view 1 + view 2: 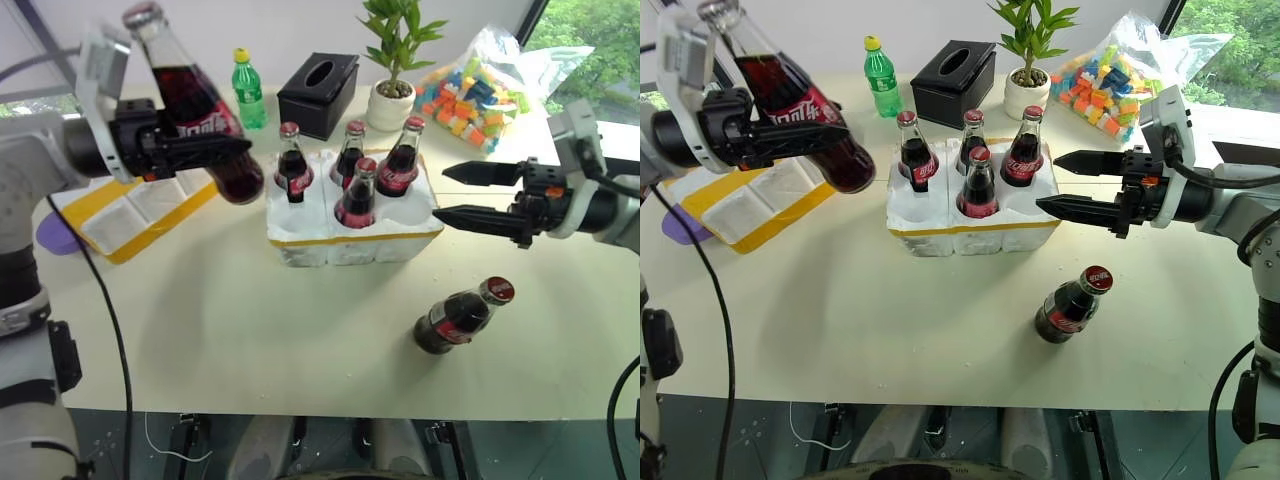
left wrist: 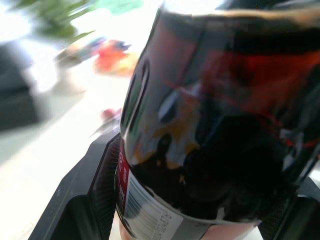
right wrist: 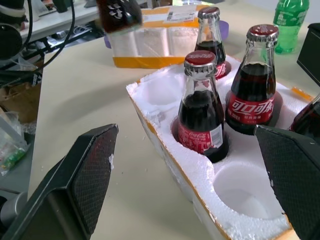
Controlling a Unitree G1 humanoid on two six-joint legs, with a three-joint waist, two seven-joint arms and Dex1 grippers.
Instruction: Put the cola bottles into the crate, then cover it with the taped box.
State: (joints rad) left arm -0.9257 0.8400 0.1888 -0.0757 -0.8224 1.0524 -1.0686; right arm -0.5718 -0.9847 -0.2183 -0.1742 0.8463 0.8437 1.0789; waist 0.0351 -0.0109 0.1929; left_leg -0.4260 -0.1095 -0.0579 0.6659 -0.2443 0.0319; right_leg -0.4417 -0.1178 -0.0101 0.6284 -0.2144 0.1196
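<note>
My left gripper will release the cola bottle in the crate's bare front hollow (image 1: pixel 296 222) that is nearest the taped box.
My left gripper (image 1: pixel 236 154) is shut on a cola bottle (image 1: pixel 190 100), held tilted in the air to the left of the crate and above the taped box (image 1: pixel 150 205). The same bottle (image 2: pixel 210 125) looms close between the black fingers in the left wrist view. The crate (image 1: pixel 350 245) stands mid-table with several cola bottles upright in its wells, among them one at the front (image 1: pixel 357 195). Two wells (image 3: pixel 245 192) are bare. One more cola bottle (image 1: pixel 462 315) stands upright near the table's front right. My right gripper (image 1: pixel 440 193) hangs open just right of the crate, holding nothing.
Along the back of the table stand a green bottle with a yellow cap (image 1: pixel 247 90), a black tissue box (image 1: pixel 318 92), a potted plant (image 1: pixel 393 95) and a bag of coloured blocks (image 1: pixel 480 95). A purple object (image 1: pixel 55 235) lies beside the taped box.
</note>
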